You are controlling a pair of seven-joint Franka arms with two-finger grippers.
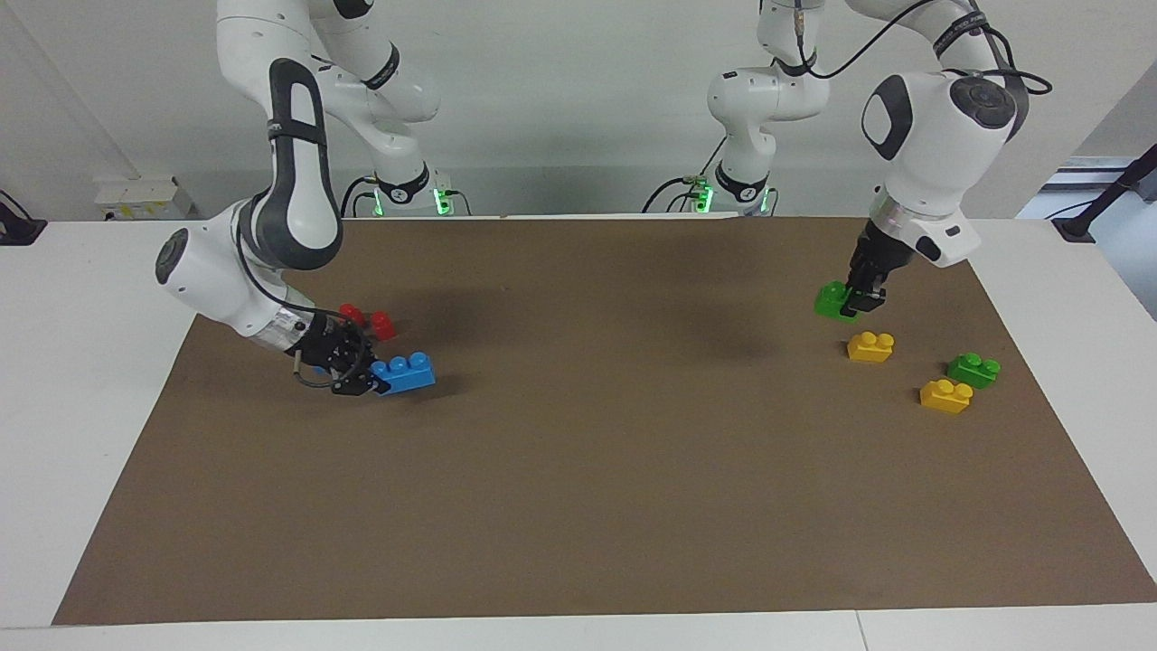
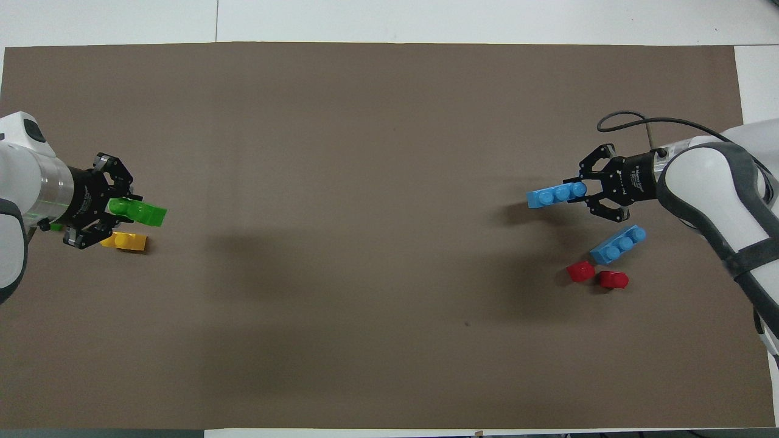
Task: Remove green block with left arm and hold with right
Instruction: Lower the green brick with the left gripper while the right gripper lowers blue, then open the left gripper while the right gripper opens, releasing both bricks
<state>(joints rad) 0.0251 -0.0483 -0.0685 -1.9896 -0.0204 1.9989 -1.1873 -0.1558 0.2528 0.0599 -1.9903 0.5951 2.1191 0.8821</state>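
Note:
My left gripper should set the bright green block down on the bare brown mat (image 2: 162, 179), up and inward from the yellow brick. The green block is now still held high above the mat.
My left gripper (image 1: 854, 306) is shut on the bright green block (image 1: 833, 299) and holds it high above the mat, over the spot beside a yellow brick (image 1: 870, 346). In the overhead view the left gripper (image 2: 123, 208) holds the green block (image 2: 141, 212) by one end. My right gripper (image 1: 372, 380) is shut on a blue three-stud brick (image 1: 404, 372) low over the mat, at the right arm's end. In the overhead view the right gripper (image 2: 579, 191) holds this blue brick (image 2: 552, 196) by one end.
A second yellow brick (image 1: 945, 395) and a darker green brick (image 1: 973, 369) lie at the left arm's end. Two red blocks (image 2: 580, 271) (image 2: 613, 280) and a second blue brick (image 2: 618, 244) lie on the brown mat (image 2: 365, 182) at the right arm's end.

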